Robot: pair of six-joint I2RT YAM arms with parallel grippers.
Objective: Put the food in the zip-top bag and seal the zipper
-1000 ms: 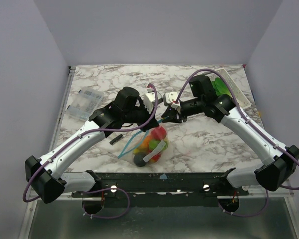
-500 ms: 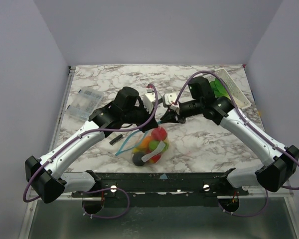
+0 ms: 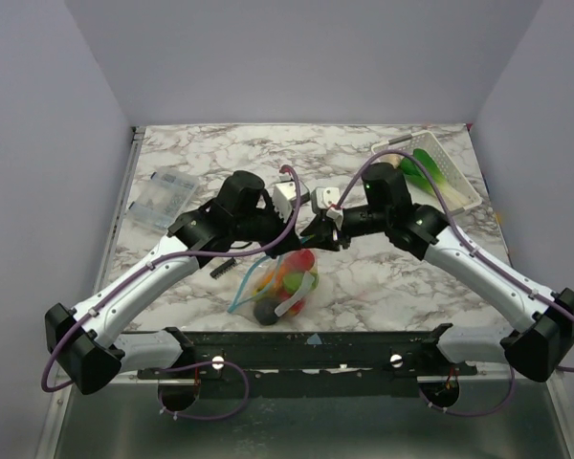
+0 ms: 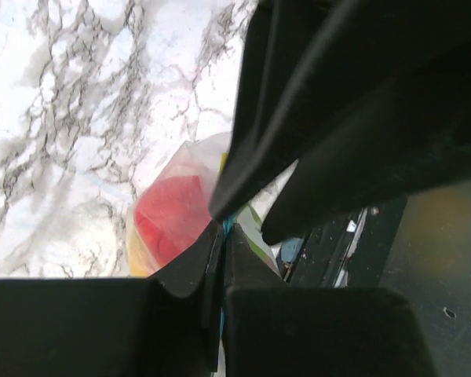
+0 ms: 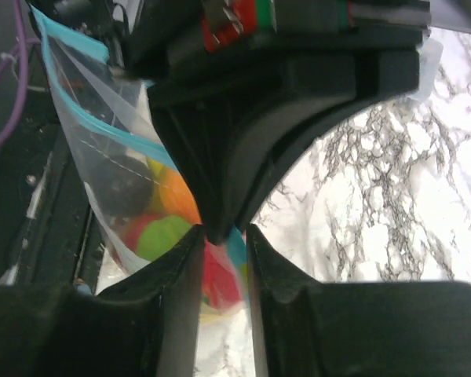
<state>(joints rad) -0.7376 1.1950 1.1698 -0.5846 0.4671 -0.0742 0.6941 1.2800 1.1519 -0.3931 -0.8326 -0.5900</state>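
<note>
Next, I open my right gripper, back off and take the slider (image 5: 243, 271), since its fingers meet my left gripper on the teal zipper beyond the yellow slider.
The clear zip-top bag (image 3: 285, 285) hangs over the table's near middle, holding the food (image 3: 292, 271): red, orange, green and yellow pieces and one dark piece (image 3: 266, 309). My left gripper (image 3: 301, 233) is shut on the teal zipper (image 4: 228, 226) at the bag's top; red food (image 4: 173, 212) shows below. My right gripper (image 3: 318, 232) meets it tip to tip. In the right wrist view my right gripper (image 5: 224, 236) stands with a narrow gap, astride the zipper (image 5: 102, 126), and the left gripper's fingers (image 5: 243, 141) are just beyond. The zipper's loose end (image 3: 244, 287) droops left.
A clear packet with a white label (image 3: 161, 198) lies at the left. A small black bar (image 3: 222, 268) lies beside the bag. A white tray (image 3: 440, 177) with a green item stands at the back right. The black rail (image 3: 306, 349) marks the near edge.
My right gripper has moved left and nearer, up against the left gripper at the bag's top. The bag has shifted slightly left and hangs more upright.
</note>
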